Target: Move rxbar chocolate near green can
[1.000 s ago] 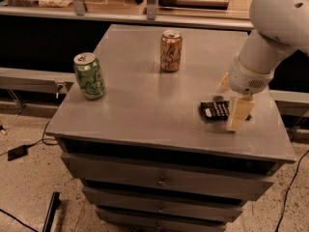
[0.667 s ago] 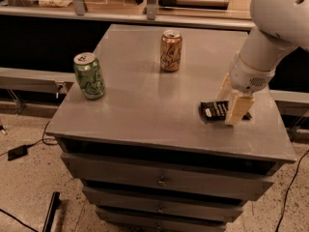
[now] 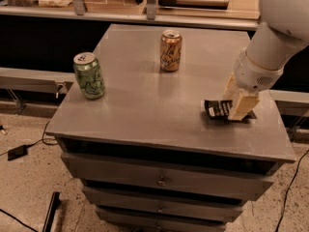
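Observation:
Next, I let go of the rxbar chocolate close beside the green can [image 3: 121, 89], on the side facing the orange-tan can.
The rxbar chocolate [image 3: 216, 109], a flat black wrapper with white text, lies on the right side of the grey cabinet top [image 3: 145, 105]. My gripper [image 3: 239, 104] is down over the bar's right end, and the tip of that end shows past the fingers. The white arm reaches in from the upper right. The green can [image 3: 89, 75] stands upright near the left edge of the top, far from the bar.
An orange-tan can [image 3: 171, 50] stands upright at the back middle of the top. The cabinet has drawers [image 3: 159, 180] below. A shelf [image 3: 120, 13] runs behind it. Cables [image 3: 19, 151] lie on the floor at the left.
My gripper has closed on the bar's right end and risen a little, and the bar has moved with it slightly to the right, while both cans have not moved.

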